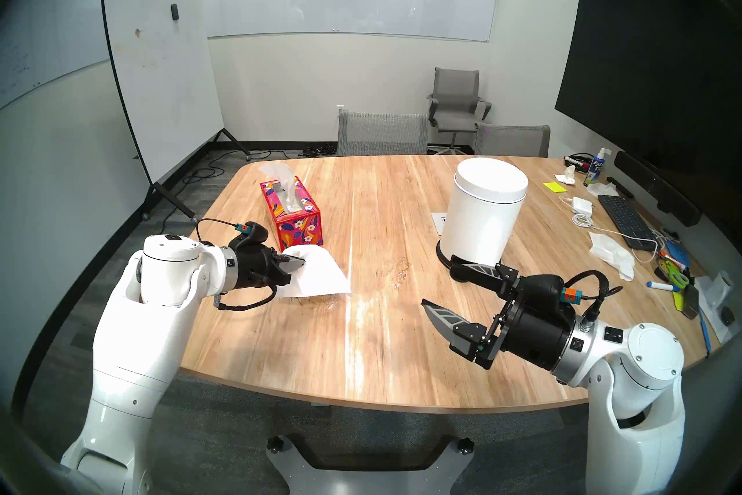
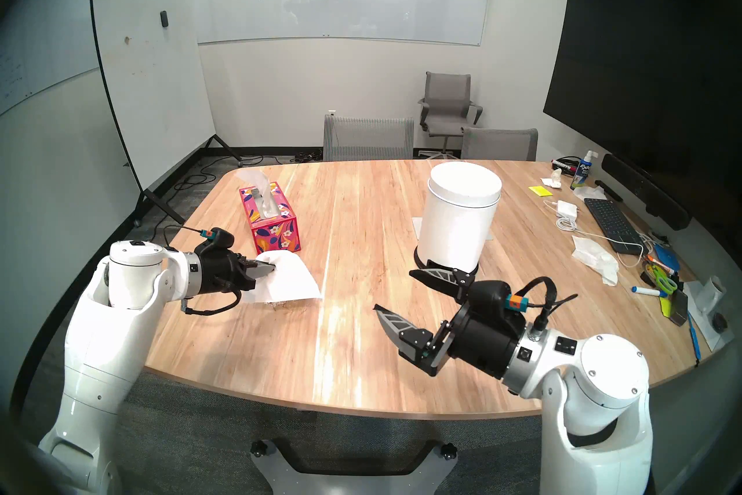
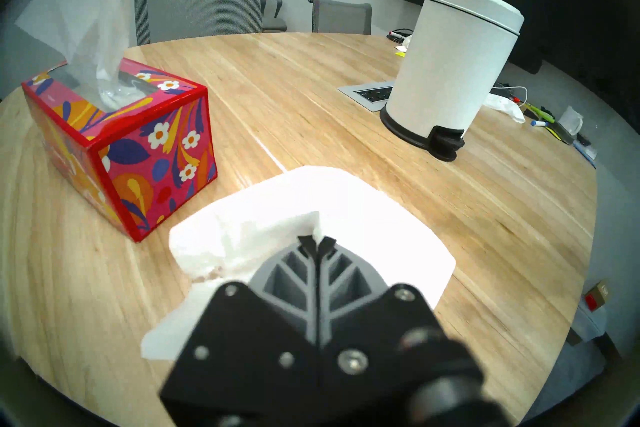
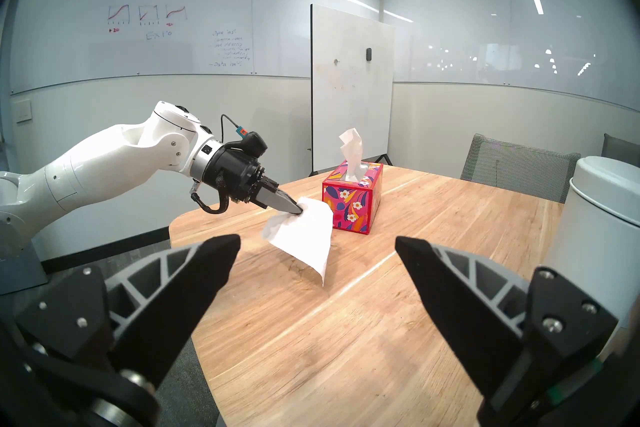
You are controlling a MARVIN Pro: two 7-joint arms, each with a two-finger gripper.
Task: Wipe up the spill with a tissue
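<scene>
Next, my left gripper releases the white tissue so that it rests on the wooden tabletop (image 1: 300, 308) between the tissue box and the near edge of the tabletop. The tissue now hangs over the spill.
My left gripper (image 1: 302, 262) (image 3: 317, 240) is shut on the top edge of the white tissue (image 1: 321, 275) (image 2: 291, 277) (image 3: 363, 208) (image 4: 304, 237). The sheet hangs down over the wooden table (image 1: 361, 341). Its lower edge reaches the tabletop or just above it. Under that edge lies the spill (image 1: 315, 300) (image 2: 285, 304) (image 4: 300, 268), a small brown wet mark partly hidden by the tissue. My right gripper (image 1: 437, 281) (image 2: 392, 290) (image 4: 317, 240) hovers open and empty to the right, near the bin's base.
A red floral tissue box (image 1: 295, 217) (image 3: 138, 145) stands just behind my left gripper. A white pedal bin (image 1: 482, 217) (image 4: 602, 225) stands at mid right. A keyboard (image 1: 624, 217), crumpled papers (image 1: 612, 253) and pens crowd the right edge. Chairs (image 1: 381, 132) stand behind the table.
</scene>
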